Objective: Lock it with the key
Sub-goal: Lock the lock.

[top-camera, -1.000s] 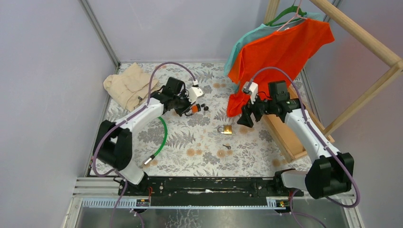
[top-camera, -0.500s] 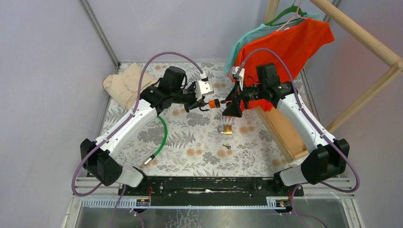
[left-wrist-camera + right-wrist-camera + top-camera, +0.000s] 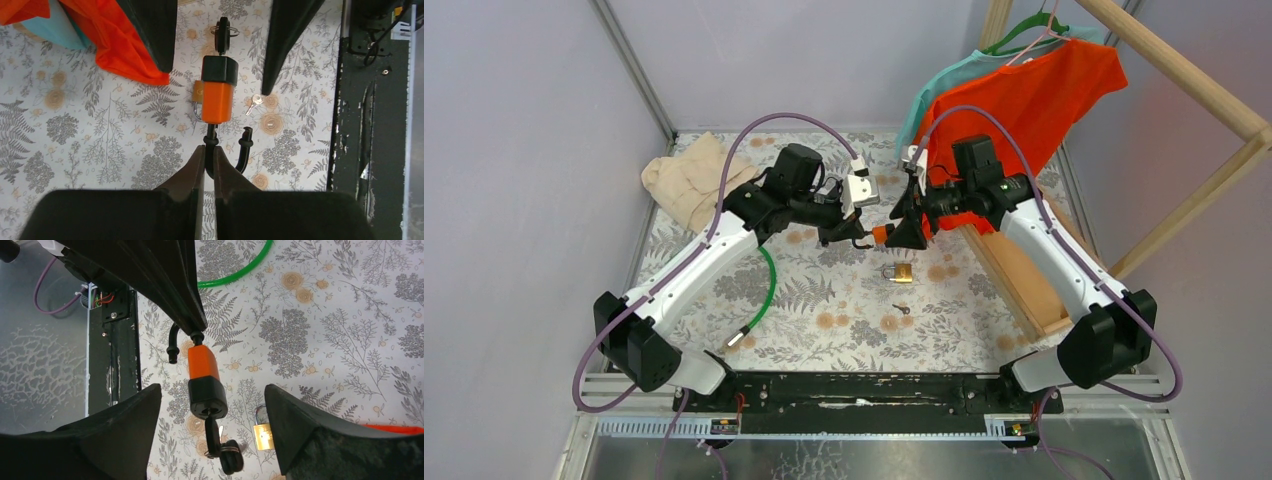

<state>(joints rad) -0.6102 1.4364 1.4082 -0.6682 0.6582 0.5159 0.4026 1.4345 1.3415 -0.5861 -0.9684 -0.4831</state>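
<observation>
The loose end of the shackle sticks out beside the padlock's body, so I need to hold the body with my right gripper while my left gripper takes the shackle's bend point(image 3: 242, 167).
My left gripper point(image 3: 862, 237) point(image 3: 209, 150) is shut on the black shackle of an orange-and-black padlock point(image 3: 880, 234) point(image 3: 218, 95) and holds it above the table. The shackle's free end point(image 3: 245, 135) stands out of the body. A black key point(image 3: 222, 35) point(image 3: 215, 437) with a ring sits in the keyhole at the black end. My right gripper point(image 3: 902, 228) point(image 3: 212, 390) is open, its jaws on either side of the padlock's point(image 3: 202, 375) black end, not touching it.
A brass padlock point(image 3: 901, 272) point(image 3: 263, 432) and a small silver key point(image 3: 902, 309) point(image 3: 255, 102) lie on the patterned table below. A green cable point(image 3: 767, 285) lies left, a beige cloth point(image 3: 689, 180) far left. Orange and teal shirts point(image 3: 1014, 110) hang on a wooden rack point(image 3: 1024, 280) right.
Both arms have come together over the table's middle. The left gripper carried the orange padlock rightward; the right gripper moved left until its open jaws flank the padlock's key end.
</observation>
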